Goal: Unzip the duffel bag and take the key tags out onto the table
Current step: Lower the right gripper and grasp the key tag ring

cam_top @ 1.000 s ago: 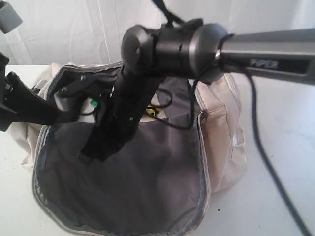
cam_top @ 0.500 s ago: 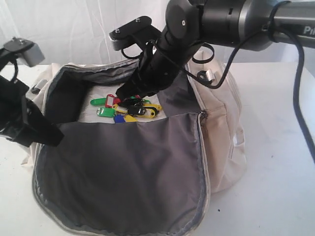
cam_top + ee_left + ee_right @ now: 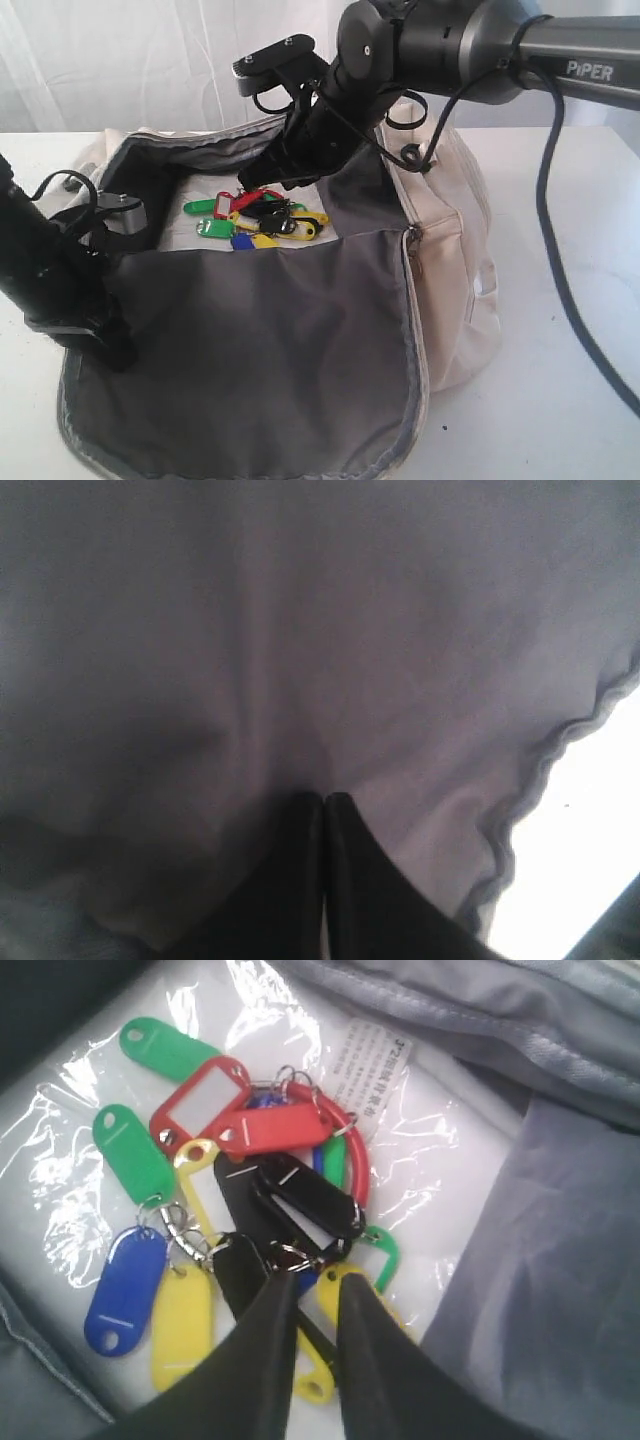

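The fingers of my right gripper are too narrow for the fanned key tags, so I will open them wide, turn and grab the key tags at the black tags (image 3: 271, 209) before lifting.
The duffel bag (image 3: 450, 250) lies unzipped on the table (image 3: 560, 380), its big flap folded forward with the grey lining (image 3: 280, 350) up. Inside, the key tags (image 3: 255, 222) rest on a clear plastic packet. In the right wrist view the key tags (image 3: 250, 1190) are green, red, black, blue and yellow on a red ring. My right gripper (image 3: 262, 188) hangs just above them; seen from the wrist, my right gripper (image 3: 318, 1278) stands narrowly open and empty. My left gripper (image 3: 115, 355) sits low at the flap's left side. There my left gripper (image 3: 323, 798) is shut, and lining creases (image 3: 300, 630) converge on its tips.
The plastic packet (image 3: 420, 1130) carries a printed label. A black cable (image 3: 560, 290) hangs from the right arm over the table. The bag's side handle (image 3: 488, 280) sticks out to the right. A white curtain (image 3: 150, 60) closes the back. The flap's zip edge (image 3: 540, 770) borders white table.
My left gripper has dropped down and right with the flap's left side. The right arm swung up and uncovered the key tags, then rose slightly off them.
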